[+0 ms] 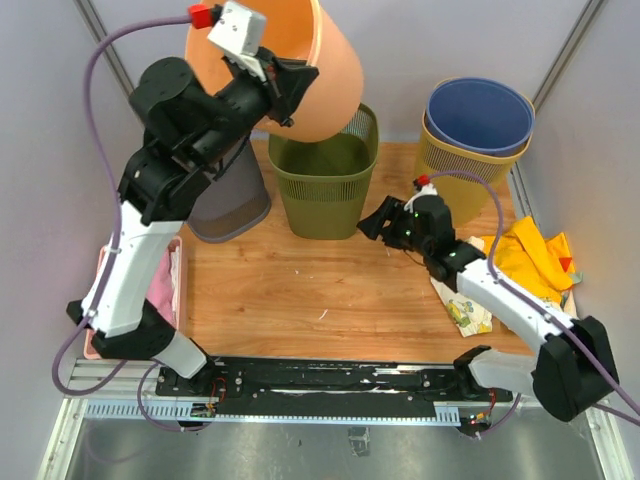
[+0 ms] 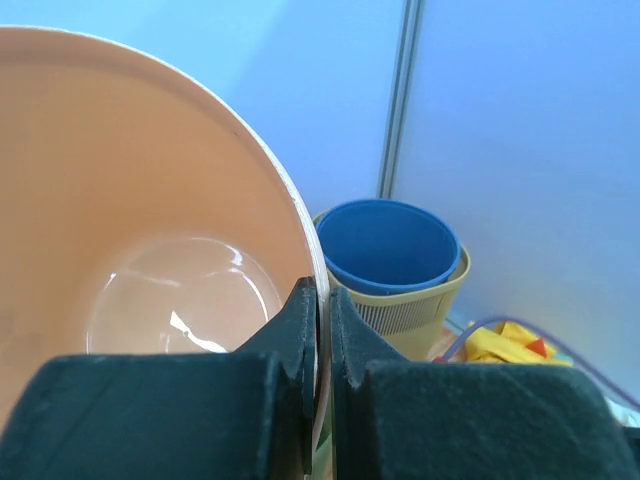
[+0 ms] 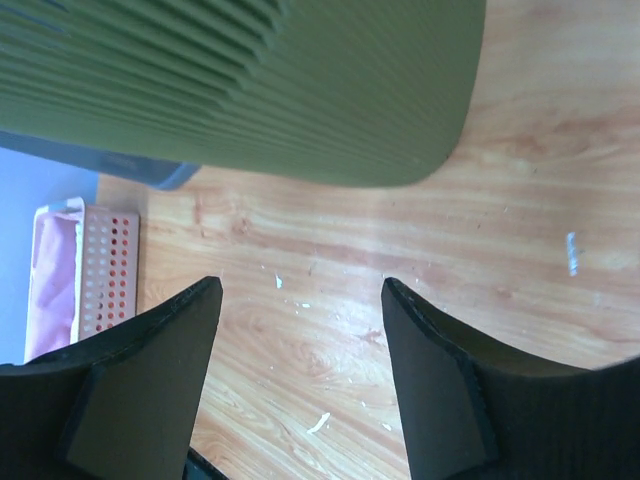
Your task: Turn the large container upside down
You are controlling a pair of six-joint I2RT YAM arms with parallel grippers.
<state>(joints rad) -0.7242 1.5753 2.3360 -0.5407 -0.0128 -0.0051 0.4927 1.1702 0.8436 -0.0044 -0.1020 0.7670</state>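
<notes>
Next, I let go of the large orange container with my left gripper on the wooden board (image 1: 362, 275) in front of the green basket.
The large orange container (image 1: 335, 80) hangs in the air at the back, above the green basket (image 1: 322, 180), tilted so its mouth faces the left arm. My left gripper (image 1: 290, 85) is shut on its rim. In the left wrist view the jaws pinch the thin rim (image 2: 322, 290), with the container's smooth inside (image 2: 150, 200) on the left. My right gripper (image 1: 372, 222) is open and empty, low over the wooden board just right of the green basket. In the right wrist view (image 3: 300, 285) there is only bare wood between its fingers.
A dark grey mesh basket (image 1: 235, 200) stands left of the green one (image 3: 250, 80). A blue bin (image 1: 480, 115) is nested in a yellow basket (image 1: 455, 165) at the back right. A yellow cloth (image 1: 530, 255) lies right, a pink perforated basket (image 1: 170, 280) left.
</notes>
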